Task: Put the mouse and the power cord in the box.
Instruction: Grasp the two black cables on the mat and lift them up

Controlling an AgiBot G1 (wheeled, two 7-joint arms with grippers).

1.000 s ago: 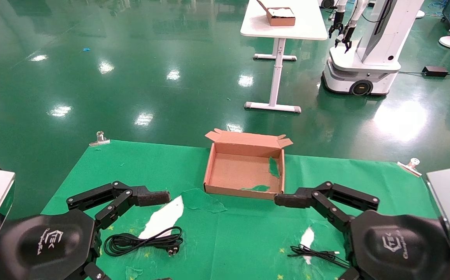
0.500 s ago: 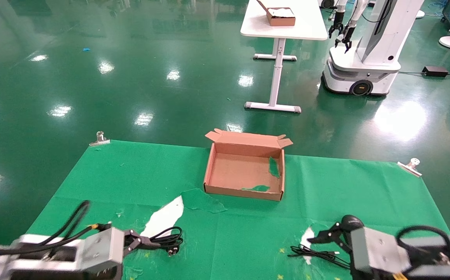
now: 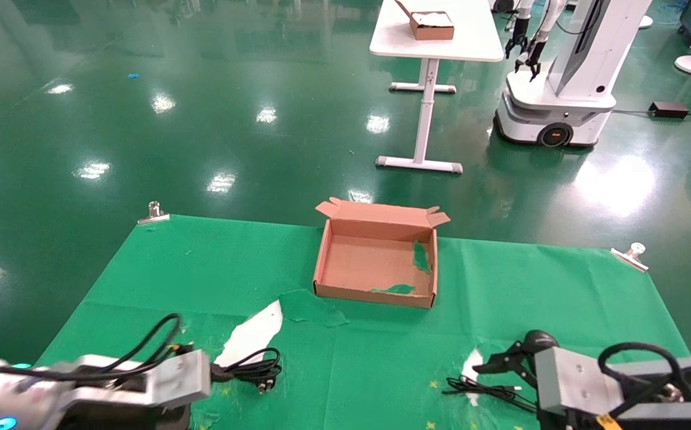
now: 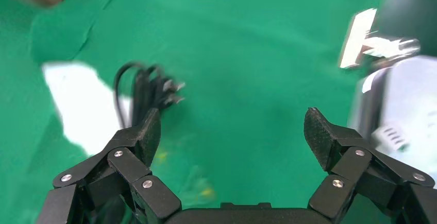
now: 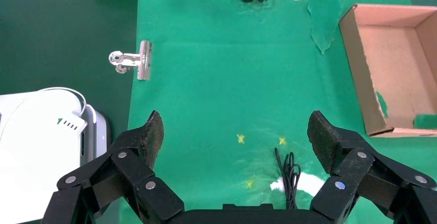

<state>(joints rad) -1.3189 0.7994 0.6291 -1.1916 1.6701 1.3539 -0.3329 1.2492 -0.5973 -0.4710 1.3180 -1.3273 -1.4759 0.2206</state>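
The left gripper next closes on the bundled middle (image 3: pixel 225 371) of the coiled power cord, leaving the plug free.
The brown box (image 3: pixel 375 286) lies open mid-table, with green scraps stuck inside; it also shows in the right wrist view (image 5: pixel 360 74). The coiled power cord (image 3: pixel 249 370) rests near the front left. My left gripper (image 3: pixel 217 371) hangs open beside it, the cord (image 4: pixel 147 87) lying just off one fingertip (image 4: pixel 149 128). The mouse's thin cable (image 3: pixel 482 391) lies at the front right. A rounded black shape (image 3: pixel 539 339) behind my right gripper (image 3: pixel 503 361) looks like the mouse. That gripper (image 5: pixel 234 134) is open above the cable (image 5: pixel 291 175), holding nothing.
Metal clips (image 3: pixel 153 213) (image 3: pixel 630 254) pin the green cloth at its far corners. White torn patches (image 3: pixel 252 334) and a loose cloth flap (image 3: pixel 312 307) lie in front of the box. Beyond stand a white table (image 3: pixel 441 45) and another robot (image 3: pixel 560 71).
Both arms have dropped from in front of the head camera to low over the table's near edge. In the last half second the left gripper moved quickly toward the power cord.
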